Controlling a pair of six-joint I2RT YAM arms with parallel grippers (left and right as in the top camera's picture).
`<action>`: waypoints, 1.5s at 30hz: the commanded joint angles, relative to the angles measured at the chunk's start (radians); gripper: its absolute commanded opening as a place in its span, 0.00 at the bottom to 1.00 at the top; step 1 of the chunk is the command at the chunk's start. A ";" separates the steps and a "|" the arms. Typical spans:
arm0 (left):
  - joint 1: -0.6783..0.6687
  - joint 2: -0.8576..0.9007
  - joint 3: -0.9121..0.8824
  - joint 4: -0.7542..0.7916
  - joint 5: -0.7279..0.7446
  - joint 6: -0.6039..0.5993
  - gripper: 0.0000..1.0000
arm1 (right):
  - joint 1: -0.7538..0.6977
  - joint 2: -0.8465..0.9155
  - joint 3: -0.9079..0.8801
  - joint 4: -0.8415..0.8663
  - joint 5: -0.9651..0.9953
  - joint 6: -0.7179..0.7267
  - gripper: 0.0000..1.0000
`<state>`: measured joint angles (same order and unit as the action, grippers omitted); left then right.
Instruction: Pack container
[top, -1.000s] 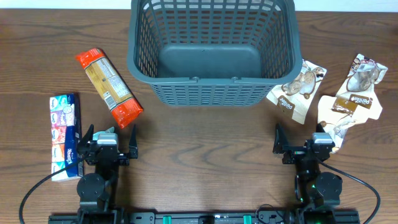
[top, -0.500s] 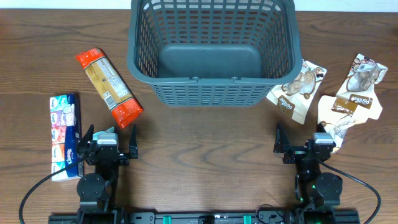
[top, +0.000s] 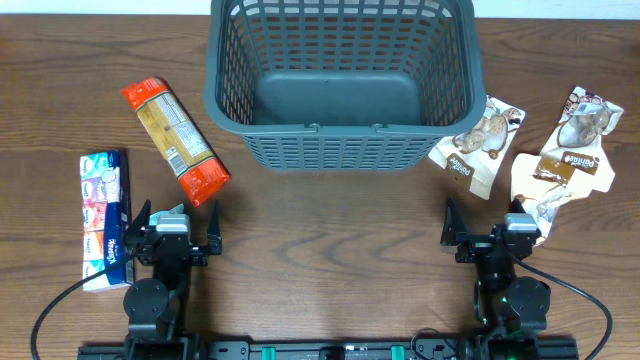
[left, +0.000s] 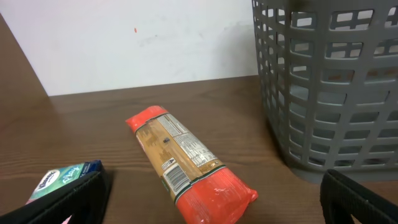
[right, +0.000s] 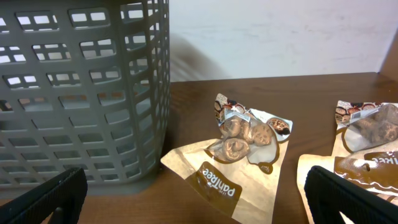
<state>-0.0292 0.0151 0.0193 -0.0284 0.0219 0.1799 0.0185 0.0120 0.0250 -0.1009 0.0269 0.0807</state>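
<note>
My right gripper needs to grip the front tan snack pouch at its middle (top: 543, 193), just below its brown label, where that pouch overlaps the one behind.
The container (top: 342, 150), a large dark grey slotted basket, stands empty at the back middle; its wall shows in the left wrist view (left: 329, 93) and the right wrist view (right: 81, 93). A red and tan packet (top: 174, 140) lies left of it, also in the left wrist view (left: 189, 165). A blue tissue pack (top: 104, 217) lies far left. Three tan snack pouches (top: 478, 145) (top: 565, 160) lie right of the basket; they show in the right wrist view (right: 239, 155). My left gripper (top: 172, 235) and right gripper (top: 490, 232) are open and empty near the front edge.
The wooden table (top: 330, 240) runs between the grippers and the basket. A white wall (left: 155, 43) stands behind the table.
</note>
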 joint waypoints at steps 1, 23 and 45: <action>-0.004 -0.005 -0.015 -0.045 -0.032 -0.009 0.99 | -0.006 -0.005 -0.004 -0.001 0.010 0.016 0.99; -0.004 -0.005 -0.015 -0.043 -0.032 -0.009 0.99 | -0.046 0.172 0.435 -0.237 -0.020 -0.011 0.99; -0.004 -0.005 -0.015 -0.043 -0.034 -0.113 0.98 | -0.230 0.946 1.435 -1.191 0.082 0.022 0.99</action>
<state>-0.0292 0.0151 0.0219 -0.0322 0.0177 0.0875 -0.1894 0.9188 1.4429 -1.2888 0.1623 0.1619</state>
